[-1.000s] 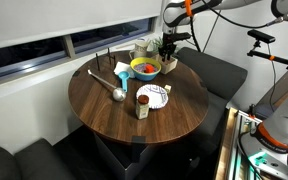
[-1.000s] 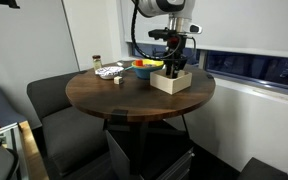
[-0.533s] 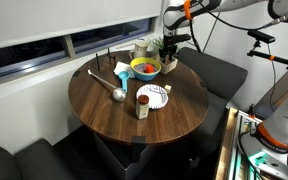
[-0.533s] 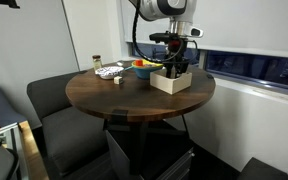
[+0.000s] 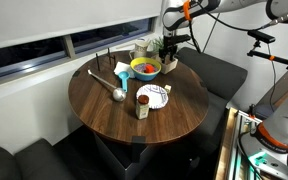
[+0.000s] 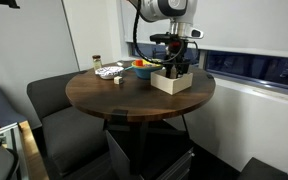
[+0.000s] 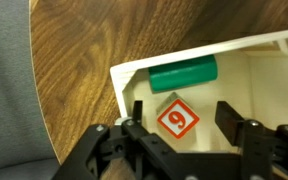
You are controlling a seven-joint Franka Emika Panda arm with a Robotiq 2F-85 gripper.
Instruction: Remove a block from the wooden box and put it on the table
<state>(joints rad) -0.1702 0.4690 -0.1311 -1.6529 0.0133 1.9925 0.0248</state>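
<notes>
I need to grip the 9 block squarely by its flat sides (image 7: 189, 108) before I lift it out, because it sits crooked with its corners toward my gripper's fingers.
The pale wooden box (image 7: 254, 55) sits near the edge of the round dark wood table (image 5: 104, 105); it also shows in an exterior view (image 6: 171, 81). In the wrist view it holds a green cylinder block (image 7: 182, 75) and a block with a red 9 (image 7: 177, 119). My gripper (image 7: 182, 118) is open, its two fingers on either side of the 9 block, down inside the box. In both exterior views the gripper (image 5: 168, 47) (image 6: 176, 66) hangs over the box.
A yellow bowl (image 5: 145, 67) of coloured items stands beside the box. A metal ladle (image 5: 114, 89), a white plate (image 5: 153, 96) and a small jar (image 5: 142, 110) lie on the table. Dark seats (image 6: 59, 100) surround the table.
The gripper has lowered slightly toward the box. Nothing else has moved.
</notes>
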